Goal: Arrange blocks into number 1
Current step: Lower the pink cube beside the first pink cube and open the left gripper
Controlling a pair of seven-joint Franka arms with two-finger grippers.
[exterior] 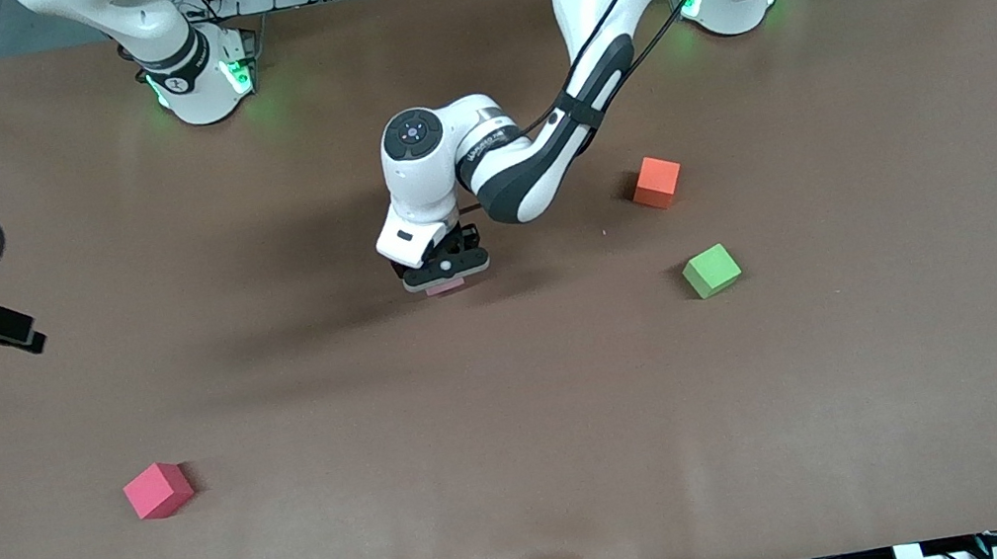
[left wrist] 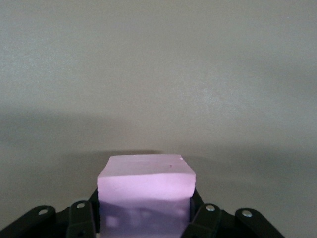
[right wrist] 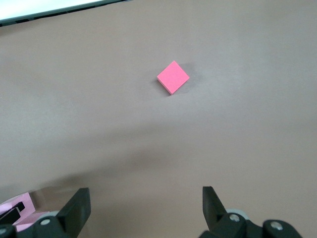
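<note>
Next, I set the pink block down with my left gripper on the brown table [exterior: 431, 274] between the other pink cube and the orange cube.
A pink block [exterior: 446, 287] [left wrist: 146, 186] is clamped between the black fingers of my left gripper [exterior: 445, 270] [left wrist: 143, 220], which is shut on it low over the middle of the table. Most of the block is hidden under the hand in the front view. The same block shows at the edge of the right wrist view as a pink corner [right wrist: 17, 210]. My right gripper [exterior: 6, 329] [right wrist: 146, 198] hangs open with nothing between its fingers, above the table at the right arm's end.
Another pink cube [exterior: 158, 489] [right wrist: 173, 77] lies toward the right arm's end, nearer to the front camera. An orange cube [exterior: 655, 182] and a green cube [exterior: 711, 271] lie toward the left arm's end. The brown table [exterior: 529, 475] is bare elsewhere.
</note>
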